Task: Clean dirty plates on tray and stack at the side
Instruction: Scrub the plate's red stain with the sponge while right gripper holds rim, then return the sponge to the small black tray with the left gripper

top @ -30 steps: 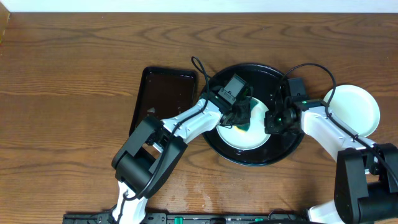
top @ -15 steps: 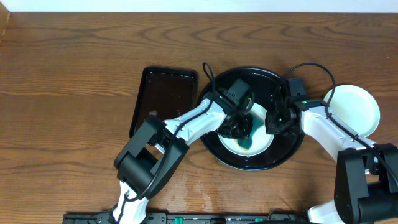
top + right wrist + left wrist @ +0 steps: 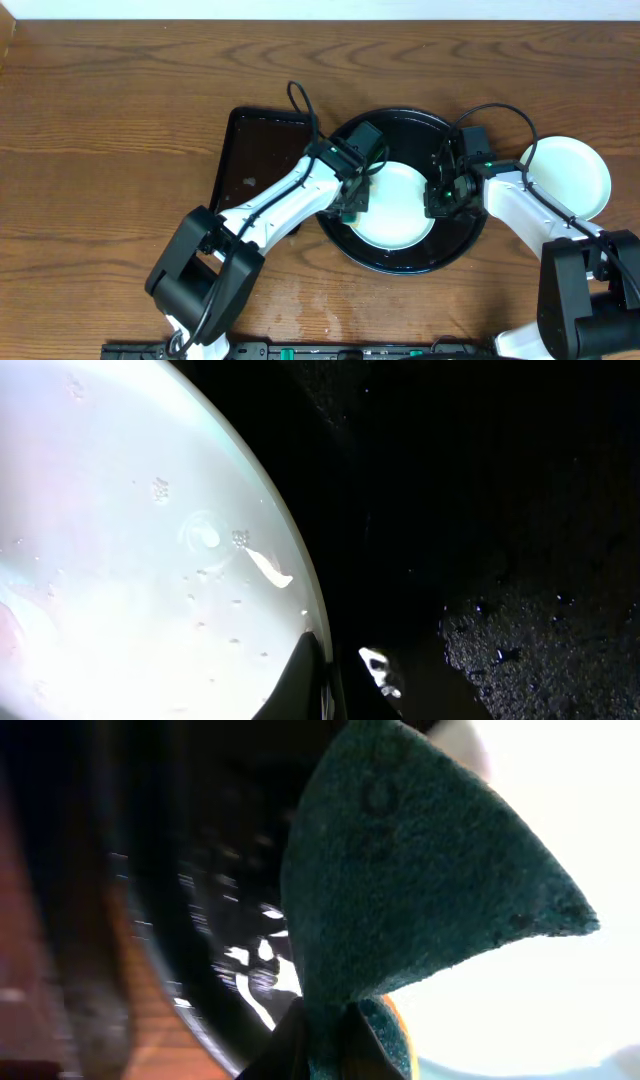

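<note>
The green scouring sponge, now held over the plate's edge, will be let go by my left gripper near the middle of the rectangular black tray [image 3: 265,187].
A pale mint-white plate [image 3: 398,208] lies in the round black tray [image 3: 400,113]. My left gripper [image 3: 352,206] hangs over the plate's left edge, shut on a dark green sponge [image 3: 420,880] with an orange backing. The left wrist view shows the sponge fanning out above the pinching fingers [image 3: 290,1050], with the tray's wet rim [image 3: 225,950] to the left and the plate [image 3: 540,990] to the right. My right gripper [image 3: 438,200] is shut on the plate's right rim. In the right wrist view the plate [image 3: 130,540] carries water droplets and a faint pink smear at its lower left.
A second white plate [image 3: 566,178] sits on the wooden table right of the tray, beside my right arm. A rectangular black tray [image 3: 262,160] lies left of the round one, under my left forearm. The round tray's floor [image 3: 500,510] is wet.
My left gripper has carried the sponge from the middle of the plate leftward to the plate's left edge. The right gripper has held still on the rim.
</note>
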{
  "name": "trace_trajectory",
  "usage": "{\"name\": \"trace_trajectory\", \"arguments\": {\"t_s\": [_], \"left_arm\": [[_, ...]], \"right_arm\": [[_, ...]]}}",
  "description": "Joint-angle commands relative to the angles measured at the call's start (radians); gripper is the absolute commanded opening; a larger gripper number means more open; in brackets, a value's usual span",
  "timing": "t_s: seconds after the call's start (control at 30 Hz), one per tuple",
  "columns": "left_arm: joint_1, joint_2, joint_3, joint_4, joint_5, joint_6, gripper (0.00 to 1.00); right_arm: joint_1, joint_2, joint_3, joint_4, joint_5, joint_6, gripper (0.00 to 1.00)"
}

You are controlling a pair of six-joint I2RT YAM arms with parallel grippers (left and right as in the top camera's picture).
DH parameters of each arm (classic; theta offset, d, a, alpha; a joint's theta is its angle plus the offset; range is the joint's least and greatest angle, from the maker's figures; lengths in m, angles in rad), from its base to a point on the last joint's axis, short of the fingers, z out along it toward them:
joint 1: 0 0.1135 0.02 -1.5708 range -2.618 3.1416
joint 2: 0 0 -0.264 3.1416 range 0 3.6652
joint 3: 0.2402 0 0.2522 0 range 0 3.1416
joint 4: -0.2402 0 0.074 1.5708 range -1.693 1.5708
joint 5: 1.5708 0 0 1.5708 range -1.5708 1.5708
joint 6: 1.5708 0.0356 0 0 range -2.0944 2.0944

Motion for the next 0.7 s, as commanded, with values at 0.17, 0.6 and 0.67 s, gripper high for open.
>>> {"name": "trace_trajectory", "arguments": {"t_s": [0.17,0.6,0.67], "left_arm": [[0.032,-0.088,-0.004,-0.052,-0.044,-0.002,0.08],[0.238,-0.388,-0.044,-0.169,-0.159,0.067,0.08],[0.277,-0.37,-0.095,-0.124,-0.159,0.075,0.08]], "right_arm": [[0.005,0.021,-0.019,0.006,0.04,-0.015,0.01],[0.005,0.021,-0.019,0.006,0.04,-0.015,0.01],[0.005,0.021,-0.019,0.007,0.04,-0.015,0.01]]}}
